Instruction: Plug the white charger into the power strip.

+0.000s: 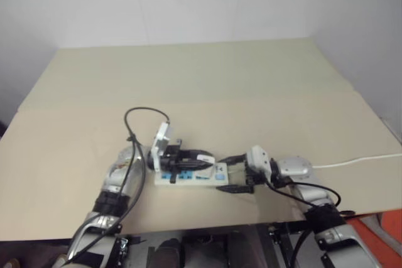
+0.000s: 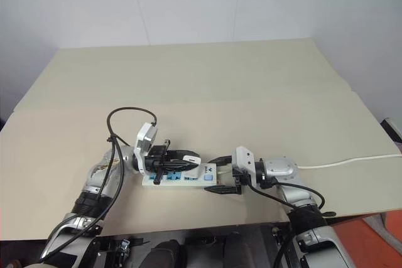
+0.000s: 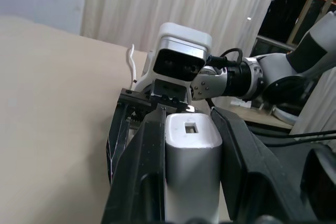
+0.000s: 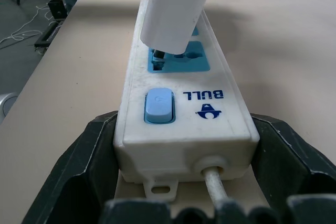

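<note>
My left gripper is going to release the white charger, now tilted just above that outlet, in the blue outlet (image 1: 203, 173) nearest the switch on the power strip.
The power strip (image 1: 218, 171) lies along the table's near edge, its blue switch (image 4: 159, 106) and thin white cord (image 1: 358, 162) at the right end. My right gripper (image 1: 232, 174) clasps that switch end, one black finger (image 4: 89, 156) against each side. My left gripper (image 1: 195, 162) is shut on the white charger (image 3: 191, 156) and holds it tilted over the strip. The charger (image 4: 176, 9) hangs just above the blue outlet (image 4: 178, 59) nearest the switch, and one of its prongs dips into a slot there. Arm and charger partly hide the other outlets.
The tan table (image 1: 207, 80) stretches wide and bare behind the strip, up to a white wall. A black cable (image 1: 141, 114) loops above my left wrist. The table's front edge runs just below both grippers. Something orange (image 1: 383, 224) shows below the table's right corner.
</note>
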Controlling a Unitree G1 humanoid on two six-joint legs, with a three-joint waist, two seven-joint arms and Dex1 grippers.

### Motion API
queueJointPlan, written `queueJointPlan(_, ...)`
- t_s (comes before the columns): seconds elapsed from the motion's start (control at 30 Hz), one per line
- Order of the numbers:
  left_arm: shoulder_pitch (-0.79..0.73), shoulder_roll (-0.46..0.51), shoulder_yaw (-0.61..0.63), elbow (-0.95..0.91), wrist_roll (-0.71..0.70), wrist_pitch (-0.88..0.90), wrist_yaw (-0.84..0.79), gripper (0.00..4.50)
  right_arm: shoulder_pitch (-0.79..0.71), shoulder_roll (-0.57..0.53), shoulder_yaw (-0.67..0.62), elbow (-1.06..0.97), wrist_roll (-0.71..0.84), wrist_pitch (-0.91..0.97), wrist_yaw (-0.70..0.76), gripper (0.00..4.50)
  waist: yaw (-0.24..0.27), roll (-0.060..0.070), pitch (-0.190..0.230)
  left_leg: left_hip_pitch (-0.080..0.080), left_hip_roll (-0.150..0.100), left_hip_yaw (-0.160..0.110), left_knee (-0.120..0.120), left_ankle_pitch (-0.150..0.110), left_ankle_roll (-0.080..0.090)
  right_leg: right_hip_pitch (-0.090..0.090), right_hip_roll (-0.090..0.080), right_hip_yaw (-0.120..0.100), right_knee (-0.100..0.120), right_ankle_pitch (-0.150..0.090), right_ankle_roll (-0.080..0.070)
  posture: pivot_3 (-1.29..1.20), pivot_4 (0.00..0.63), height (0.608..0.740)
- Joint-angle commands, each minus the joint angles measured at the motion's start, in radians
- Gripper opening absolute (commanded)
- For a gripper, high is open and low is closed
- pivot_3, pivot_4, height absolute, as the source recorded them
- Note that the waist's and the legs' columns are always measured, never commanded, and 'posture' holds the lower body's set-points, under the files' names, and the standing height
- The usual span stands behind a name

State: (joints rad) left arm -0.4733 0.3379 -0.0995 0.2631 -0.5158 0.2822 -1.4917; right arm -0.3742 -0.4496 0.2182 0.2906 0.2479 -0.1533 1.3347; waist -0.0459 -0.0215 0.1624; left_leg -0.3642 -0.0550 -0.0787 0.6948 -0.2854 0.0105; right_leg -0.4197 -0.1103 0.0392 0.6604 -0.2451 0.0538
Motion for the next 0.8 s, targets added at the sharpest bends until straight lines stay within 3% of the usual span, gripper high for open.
queueJointPlan(0.03,-0.016,-0.008,-0.007,0.034,0.012,-0.032,-0.014,1.01,0.02,0.016,0.041,-0.006,-0.031,0.007,-0.01,3.42,0.0,0.0,0.0,0.001,0.0,0.0,0.0,0.0,0.0,0.001,0.0,0.0,0.0,0.0,0.0,0.0,0.15,0.74)
queueJointPlan(0.5,-0.023,0.004,-0.023,0.082,0.069,-0.131,-0.033,1.01,0.021,0.022,0.046,0.003,-0.035,-0.005,-0.025,3.42,-0.001,0.0,0.0,0.004,0.001,0.001,-0.001,0.0,0.0,0.002,0.002,0.002,0.0,0.0,-0.001,0.0,0.15,0.74)
queueJointPlan(0.8,0.076,0.019,0.01,0.027,0.044,-0.148,0.001,1.01,0.015,0.026,0.049,0.018,-0.036,-0.016,-0.018,3.42,-0.004,0.0,0.0,0.013,0.003,0.002,-0.005,0.0,0.0,0.013,0.004,0.002,-0.006,0.001,-0.001,0.0,0.15,0.74)
